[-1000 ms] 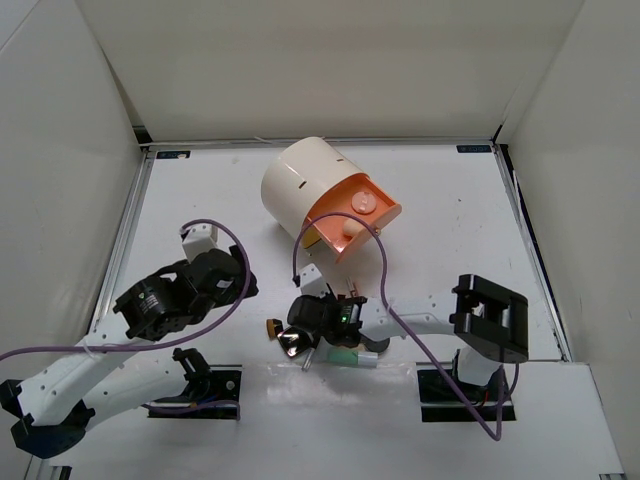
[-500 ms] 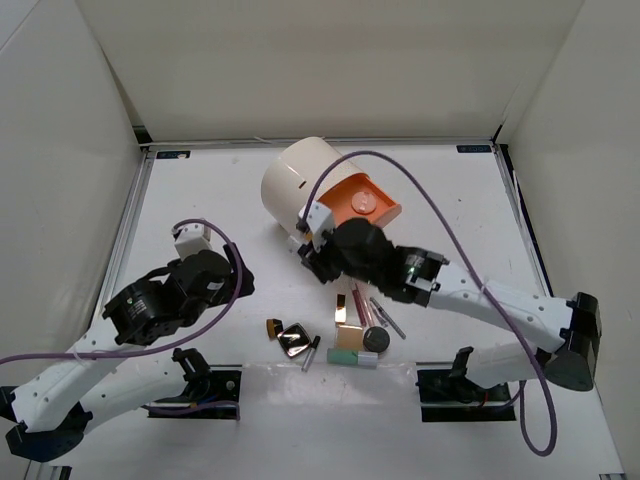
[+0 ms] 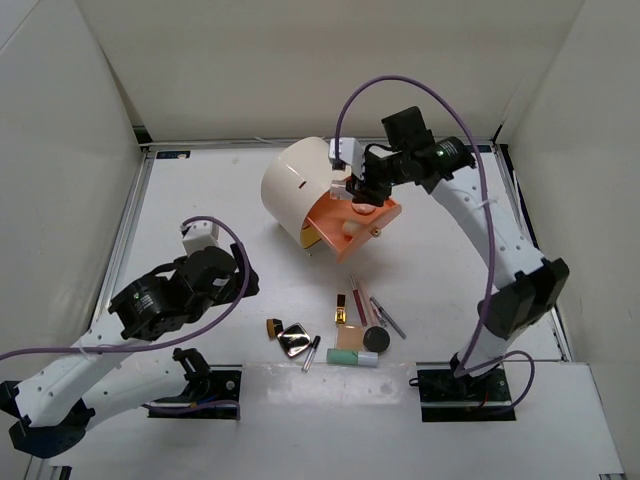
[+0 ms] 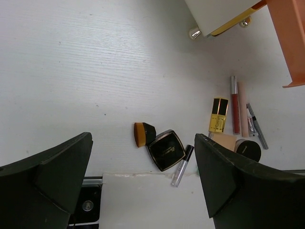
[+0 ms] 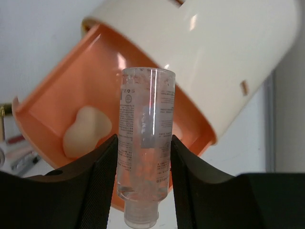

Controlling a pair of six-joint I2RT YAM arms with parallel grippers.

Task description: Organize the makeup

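Observation:
My left gripper should grip the tan brush beside the black square compact lengthwise, from the brush's bristles to its black handle [image 3: 274, 328] [image 4: 145, 134].
My right gripper [image 3: 362, 190] is shut on a clear tube [image 5: 145, 143] and holds it over the open orange drawer [image 3: 335, 228] of the cream box [image 3: 295, 185]. A peach sponge [image 5: 88, 130] lies in the drawer. The other makeup lies near the front edge: a tan brush [image 4: 143, 133], a black square compact [image 4: 165, 150], a clear gloss tube [image 4: 181, 159], a gold-black lipstick [image 4: 218, 115], thin pencils [image 4: 242, 109], a tan pad [image 4: 224, 141], a round black compact [image 3: 375, 340] and a mint-green tube [image 3: 352, 357]. My left gripper [image 3: 222, 278] is open and empty, left of them.
The cream box stands upright at the back centre, with a yellow drawer edge [image 4: 233, 21] below the orange one. White walls close in the table. A white front strip [image 3: 330, 375] runs between the arm bases.
My right arm has swung from the makeup pile near the front up to the orange drawer, carrying the clear tube. My left arm has hardly moved.

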